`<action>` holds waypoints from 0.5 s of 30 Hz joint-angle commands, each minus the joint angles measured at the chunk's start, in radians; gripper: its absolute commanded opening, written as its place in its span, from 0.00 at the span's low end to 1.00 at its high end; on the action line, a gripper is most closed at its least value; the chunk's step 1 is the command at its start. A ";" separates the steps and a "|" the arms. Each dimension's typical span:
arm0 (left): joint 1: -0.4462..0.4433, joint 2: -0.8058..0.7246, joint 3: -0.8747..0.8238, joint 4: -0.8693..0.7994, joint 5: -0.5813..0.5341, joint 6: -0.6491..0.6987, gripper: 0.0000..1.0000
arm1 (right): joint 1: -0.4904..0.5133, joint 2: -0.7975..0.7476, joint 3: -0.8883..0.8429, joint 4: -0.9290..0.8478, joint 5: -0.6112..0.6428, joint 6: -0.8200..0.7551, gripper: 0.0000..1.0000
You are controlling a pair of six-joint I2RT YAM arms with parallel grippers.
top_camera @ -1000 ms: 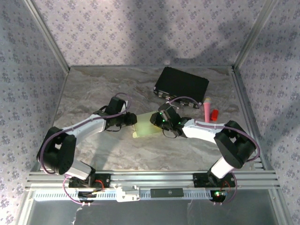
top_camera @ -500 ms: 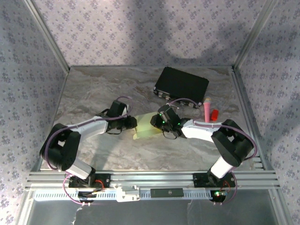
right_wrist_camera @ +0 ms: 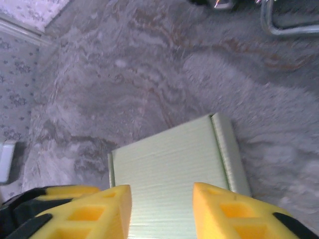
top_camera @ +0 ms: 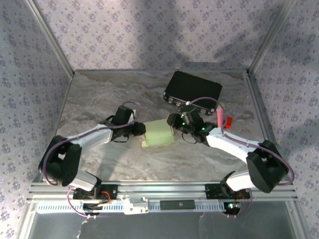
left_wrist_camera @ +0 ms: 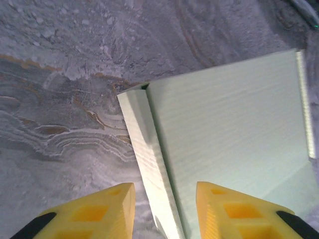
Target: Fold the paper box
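The paper box sits crooked, with its narrow side slanting through the robot's left gripper, so the robot should square the box and take its opposite edge (top_camera: 173, 131) with the right gripper.
The paper box (top_camera: 159, 133) is a pale green box with its front flap still sticking out, lying on the marble table between the two arms. My left gripper (top_camera: 143, 130) is at its left edge. In the left wrist view the box's narrow side wall (left_wrist_camera: 149, 164) runs up through the gap of the left gripper (left_wrist_camera: 165, 211), touching neither yellow finger, so it is open. My right gripper (top_camera: 174, 130) is at the box's right edge. In the right wrist view the right gripper (right_wrist_camera: 162, 211) hangs open over the ribbed lid (right_wrist_camera: 169, 164), gripping nothing.
A larger black box (top_camera: 193, 90) sits behind the right gripper. A pink stick (top_camera: 220, 115) and a small red piece (top_camera: 229, 121) lie to its right. Metal frame posts and patterned walls close in the table on three sides.
The right arm has swung outward to the right and its gripper has drawn back from over the box to its right edge. The box now lies less covered. Both jaws stand a little wider.
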 commanded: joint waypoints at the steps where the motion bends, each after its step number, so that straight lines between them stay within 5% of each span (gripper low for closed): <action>1: 0.003 -0.077 0.039 -0.095 -0.014 0.020 0.44 | -0.045 -0.021 -0.015 -0.121 -0.012 -0.121 0.46; 9: 0.072 -0.030 0.002 -0.030 0.155 -0.021 0.49 | -0.162 0.108 -0.015 -0.064 -0.350 -0.237 0.58; 15: 0.073 0.026 -0.044 0.096 0.203 -0.064 0.48 | -0.176 0.179 -0.015 -0.015 -0.423 -0.228 0.58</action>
